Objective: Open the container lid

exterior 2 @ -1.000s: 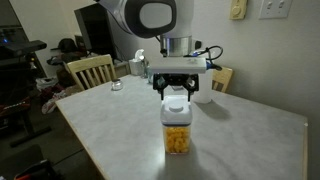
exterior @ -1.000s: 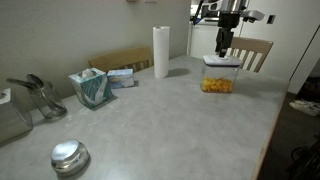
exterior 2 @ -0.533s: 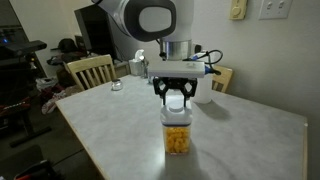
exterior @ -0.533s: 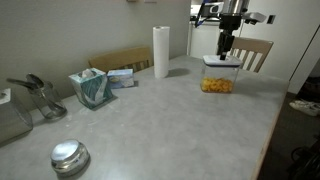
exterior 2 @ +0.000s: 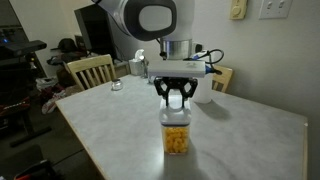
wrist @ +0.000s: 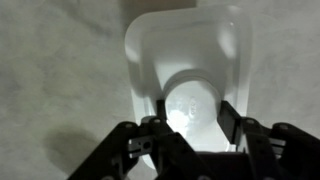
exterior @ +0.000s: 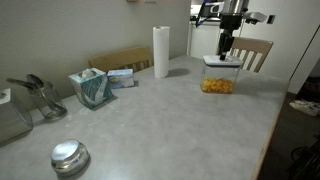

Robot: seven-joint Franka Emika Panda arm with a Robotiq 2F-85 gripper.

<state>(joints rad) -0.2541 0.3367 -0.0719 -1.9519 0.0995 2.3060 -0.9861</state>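
Next, I release the white lid, which still sits flat on the container, on the grey table [exterior: 184, 96] beside the container, before the paper towel roll.
The container [exterior: 217, 84], a small clear square box with orange food pieces, stands on the grey table [exterior: 170, 120] in both exterior views [exterior 2: 177, 137]. Its white lid [exterior: 220, 62] sits flat on top [exterior 2: 176, 107]. My gripper [exterior: 227, 52] points straight down onto the lid [exterior 2: 176, 99]. In the wrist view the lid [wrist: 150, 50] fills the middle, and my gripper's [wrist: 190, 112] two fingers sit tight against either side of the round white centre button [wrist: 192, 100].
A paper towel roll [exterior: 161, 51], a teal tissue pack [exterior: 91, 87], metal utensils [exterior: 40, 96] and a round shiny metal tin [exterior: 69, 156] are on the table. Wooden chairs stand at the table's edges [exterior: 256, 52] [exterior 2: 90, 70].
The fingers have drawn together over the lid, from wide apart to tight round the centre button. The arm and container have stayed in place.
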